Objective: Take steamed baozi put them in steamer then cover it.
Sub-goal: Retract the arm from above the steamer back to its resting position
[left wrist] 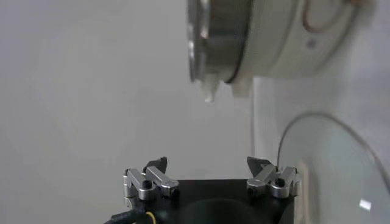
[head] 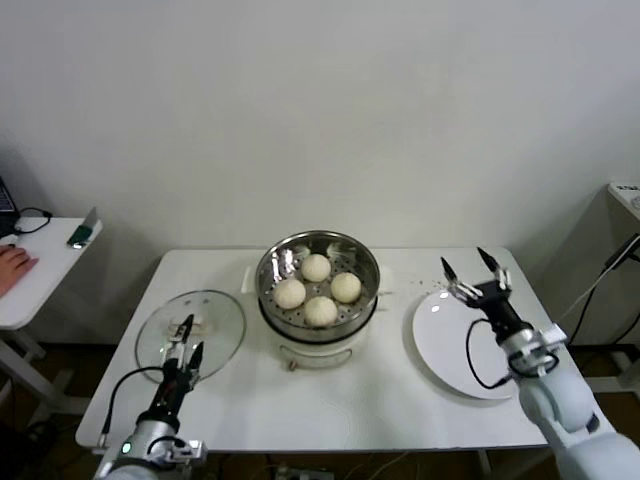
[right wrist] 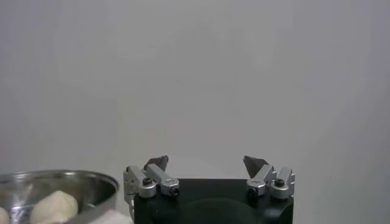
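Next, I close my left gripper on the handle's raised bar (head: 197,326) (left wrist: 303,187) at the middle of the glass cover, because the steamer should be covered next.
Several cream-white baozi (head: 319,290) sit inside the shiny steel steamer (head: 366,262) on its white pot base at the table's middle; one baozi (right wrist: 55,207) and the steamer's rim (right wrist: 67,180) show in the right wrist view. The glass cover (head: 222,320) lies flat on the table to the left, also in the left wrist view (left wrist: 332,164). My left gripper (head: 192,336) (left wrist: 207,163) is open and empty, just above the cover near its handle. My right gripper (head: 463,258) (right wrist: 206,161) is open and empty, raised over the far edge of the white plate (head: 455,345).
The steamer's pot base (left wrist: 286,36) shows close by in the left wrist view. A side table (head: 40,270) with a person's hand on it stands at the far left. A white side table with cables stands at the right.
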{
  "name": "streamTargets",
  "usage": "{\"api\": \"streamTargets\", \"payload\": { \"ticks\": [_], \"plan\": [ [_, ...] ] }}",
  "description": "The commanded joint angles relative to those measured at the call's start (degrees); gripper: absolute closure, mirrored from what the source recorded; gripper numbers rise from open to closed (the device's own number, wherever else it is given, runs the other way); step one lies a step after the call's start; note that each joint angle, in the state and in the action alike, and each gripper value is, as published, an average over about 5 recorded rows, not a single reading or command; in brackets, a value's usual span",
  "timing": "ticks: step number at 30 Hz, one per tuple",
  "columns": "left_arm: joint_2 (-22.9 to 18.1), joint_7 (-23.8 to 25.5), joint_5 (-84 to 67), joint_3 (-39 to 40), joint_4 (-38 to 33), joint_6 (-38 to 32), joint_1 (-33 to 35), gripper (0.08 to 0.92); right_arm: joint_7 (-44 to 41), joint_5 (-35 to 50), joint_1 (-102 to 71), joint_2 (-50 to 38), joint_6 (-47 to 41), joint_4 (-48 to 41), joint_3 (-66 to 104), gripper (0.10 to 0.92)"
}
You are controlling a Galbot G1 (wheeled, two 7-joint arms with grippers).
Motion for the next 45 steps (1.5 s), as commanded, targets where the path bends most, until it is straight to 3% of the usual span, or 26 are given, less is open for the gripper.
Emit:
{"api": "streamTargets", "payload": {
  "ticks": [1, 23, 34, 45],
  "plan": [
    [-0.9, -1.1, 17.1, 2.9, 14.9, 5.1, -11.2, 0.177, -2.5, -2.6, -18.9, 10.1, 1.9, 2.0, 16.0, 0.203],
    [-1.4, -4.8, 11.6, 2.4, 35.4, 4.0, -24.2, 0.177, -4.8, -5.9, -20.2, 13.5, 2.2, -0.8, 18.3, 0.203],
    [-1.3, -7.8, 9.7, 2.2, 40.5, 2.9, -29.0, 0.177, -5.0, -8.7, -17.3, 12.0, 1.7, -3.0, 16.2, 0.203],
    [-1.0, -9.0, 5.2, 2.8, 40.7, 2.3, -30.1, 0.177, -4.8, -11.2, -13.9, 11.3, 1.1, -5.1, 13.1, 0.203]
  ]
}}
